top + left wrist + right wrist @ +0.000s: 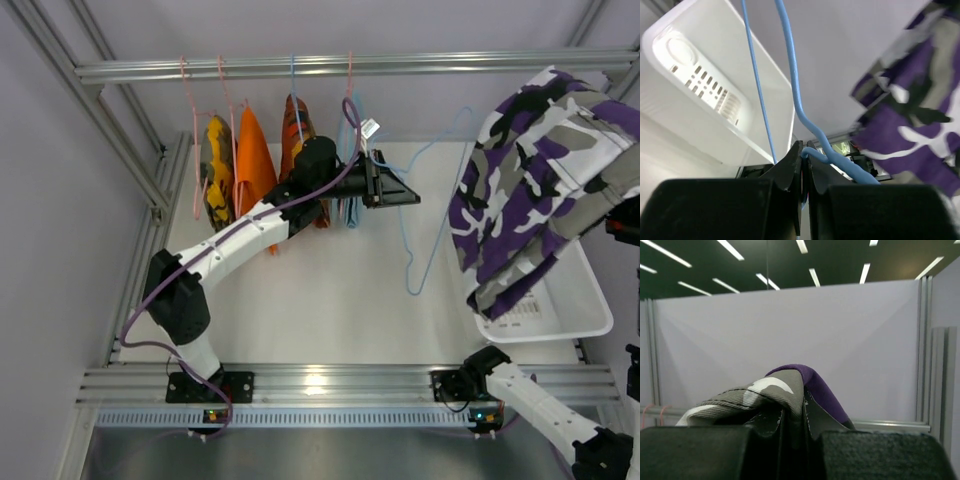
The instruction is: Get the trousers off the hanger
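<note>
Next, my right gripper lets go of the trousers inside the white basket (503, 272), toward the side nearest the light-blue wire hanger. The trousers now hang bunched above the basket.
The trousers (540, 170), in purple, white and grey camouflage print, hang bunched at the right above the white basket (575, 310). My right gripper (804, 407) is shut on a fold of the trousers (785, 387); in the top view the fabric hides it. The light-blue wire hanger (432, 215) hangs tilted over the table, just left of the trousers, and the wire that shows is bare. My left gripper (398, 187) is shut on the hanger near its hook. In the left wrist view the gripper (805, 156) pinches the hanger wire (791, 75), with the trousers (920, 130) at right.
A metal rail (350, 66) crosses the back. Pink hangers (188, 120) on it carry orange-and-black garments (250, 155), and a light-blue garment (348, 205) hangs behind my left gripper. The basket also shows in the left wrist view (705, 95). Frame posts stand at both sides.
</note>
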Tool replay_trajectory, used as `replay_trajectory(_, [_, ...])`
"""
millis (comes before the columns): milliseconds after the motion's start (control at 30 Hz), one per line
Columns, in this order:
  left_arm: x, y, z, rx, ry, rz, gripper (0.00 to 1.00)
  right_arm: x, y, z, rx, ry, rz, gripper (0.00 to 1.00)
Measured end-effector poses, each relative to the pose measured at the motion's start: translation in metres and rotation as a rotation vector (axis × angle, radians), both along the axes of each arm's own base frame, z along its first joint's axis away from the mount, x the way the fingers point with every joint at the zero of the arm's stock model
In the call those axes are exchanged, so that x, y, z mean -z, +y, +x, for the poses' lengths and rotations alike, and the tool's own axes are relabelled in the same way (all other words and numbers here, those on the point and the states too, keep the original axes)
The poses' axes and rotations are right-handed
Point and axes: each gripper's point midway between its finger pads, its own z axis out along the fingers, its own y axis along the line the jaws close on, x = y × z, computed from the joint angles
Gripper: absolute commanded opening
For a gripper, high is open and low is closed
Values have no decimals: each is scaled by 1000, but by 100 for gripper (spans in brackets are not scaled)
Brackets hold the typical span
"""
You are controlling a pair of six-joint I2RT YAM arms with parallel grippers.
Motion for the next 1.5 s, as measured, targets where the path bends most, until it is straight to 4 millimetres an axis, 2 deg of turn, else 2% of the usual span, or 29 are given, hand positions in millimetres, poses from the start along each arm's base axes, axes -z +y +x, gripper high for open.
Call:
replay_trajectory(133, [17, -2, 6, -18, 31, 45, 0, -29, -16, -31, 9, -104, 44, 0])
replay_trajectory(267, [22, -2, 8, -28, 33, 60, 0, -40, -29, -45, 74, -157, 47, 0])
replay_trajectory(367, [22, -3, 8, -25, 25, 60, 0, -35, -38, -41, 162, -151, 22, 0])
replay_trajectory(533, [17, -2, 7, -17, -6, 58, 0, -4, -57, -13, 379, -45, -43, 0])
replay_trajectory(700, [8, -1, 6, -16, -47, 45, 0, 60, -65, 26, 557, 129, -174, 0])
replay_trajectory(800, [4, 0, 6, -20, -59, 41, 0, 100, -68, 42, 630, 218, -240, 0])
replay_trajectory(1067, [-5, 2, 9, -36, -72, 35, 0, 207, -86, 69, 785, 503, -340, 0])
replay_trajectory(1300, [-10, 3, 11, -47, -74, 28, 0, 327, -89, 89, 828, 750, -436, 2])
replay_trajectory(1367, [-10, 3, 11, -48, -73, 29, 0, 353, -84, 95, 799, 797, -451, 21])
replay_trajectory(1433, [-9, 3, 12, -52, -75, 34, 0, 370, -76, 101, 750, 824, -452, 39])
replay_trajectory(1467, [-8, 3, 13, -56, -78, 39, 0, 374, -72, 103, 721, 834, -450, 59])
replay_trajectory(1500, [-7, 3, 13, -59, -82, 43, 0, 377, -67, 105, 690, 838, -435, 67])
